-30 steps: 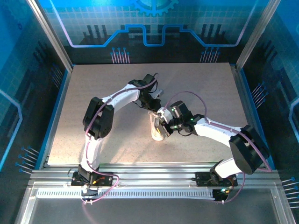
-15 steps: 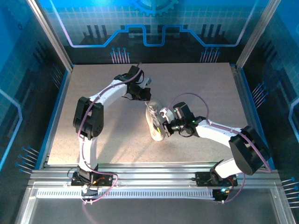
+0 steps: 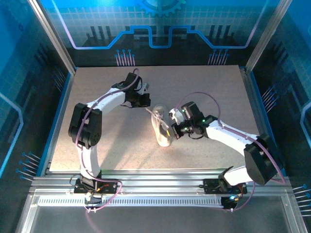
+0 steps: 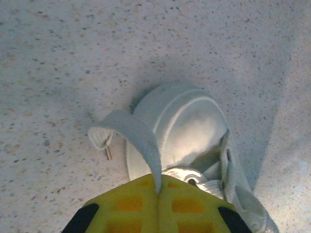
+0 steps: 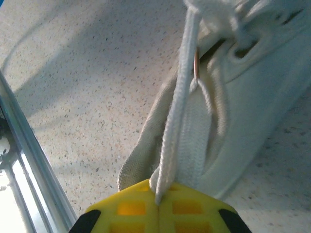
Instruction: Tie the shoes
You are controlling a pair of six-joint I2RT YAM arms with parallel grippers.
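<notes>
Next, I lay the flat white lace on the tabletop [image 3: 143, 132] beside the white sneaker's middle, on my left gripper's side.
The white sneaker [image 3: 163, 129] lies in the middle of the table, toe away from the arms. My left gripper [image 3: 145, 100] sits to its upper left, shut on a flat white lace [image 4: 141, 141]. That lace bends back leftward and ends in a small metal tip [image 4: 108, 153]. The shoe's rounded end [image 4: 187, 124] lies just beyond the yellow fingers [image 4: 129, 204]. My right gripper [image 3: 173, 128] is against the shoe's right side, shut on another lace [image 5: 177, 111]. This lace runs taut up to the eyelets on the shoe's side [image 5: 252, 92].
The speckled tabletop [image 3: 107, 141] is bordered by an aluminium rail [image 3: 155, 177] at the near edge and blue walls [image 3: 29, 97] on the other sides. In the right wrist view the metal frame [image 5: 26, 160] runs along the left.
My left arm has swung from over the shoe up and to the left, drawing its lace out. The right gripper has shifted slightly right beside the shoe, still holding its lace.
</notes>
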